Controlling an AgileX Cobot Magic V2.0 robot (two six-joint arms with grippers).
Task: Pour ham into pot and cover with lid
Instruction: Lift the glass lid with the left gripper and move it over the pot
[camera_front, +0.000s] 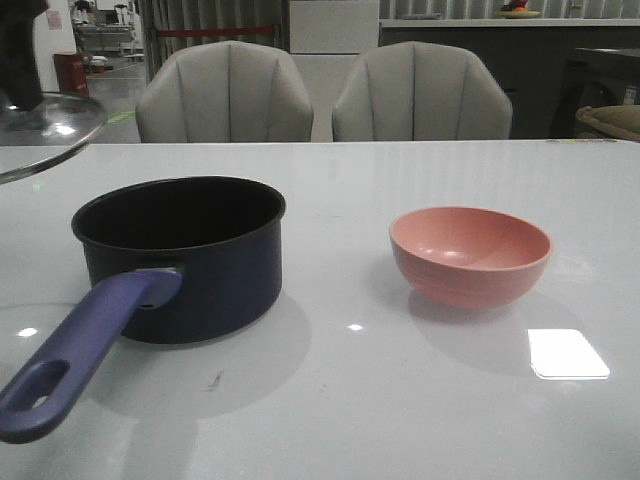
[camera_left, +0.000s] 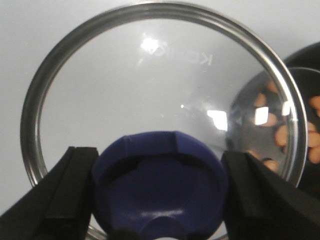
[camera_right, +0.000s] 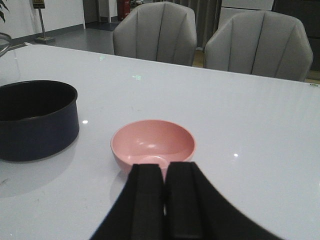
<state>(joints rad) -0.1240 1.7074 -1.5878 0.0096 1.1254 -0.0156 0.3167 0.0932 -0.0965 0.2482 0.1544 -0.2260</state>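
The clear glass lid, now hanging to the left of the pot and higher than it, will be let go by my left gripper, flat on the round rim of the navy pot (camera_front: 178, 210).
The clear glass lid (camera_left: 150, 80) hangs in the air, and my left gripper (camera_left: 160, 152) is shut on its dark blue knob (camera_left: 160, 190). The front view shows the lid (camera_front: 45, 130) at the far left, above and behind the navy pot (camera_front: 185, 265). In the left wrist view, orange ham bits (camera_left: 281, 135) lie on the black floor of the pot (camera_left: 310, 65), which sits off to one side of the lid and is partly seen through the glass. My right gripper (camera_right: 164, 172) is shut on nothing, well short of the empty pink bowl (camera_right: 152, 142) and out of the front view.
The pot's purple-blue handle (camera_front: 85, 345) points toward the table's front left edge. The pink bowl (camera_front: 470, 255) stands on the white table (camera_front: 350, 400), to the right of the pot. Two grey chairs (camera_front: 225, 95) stand behind the far edge.
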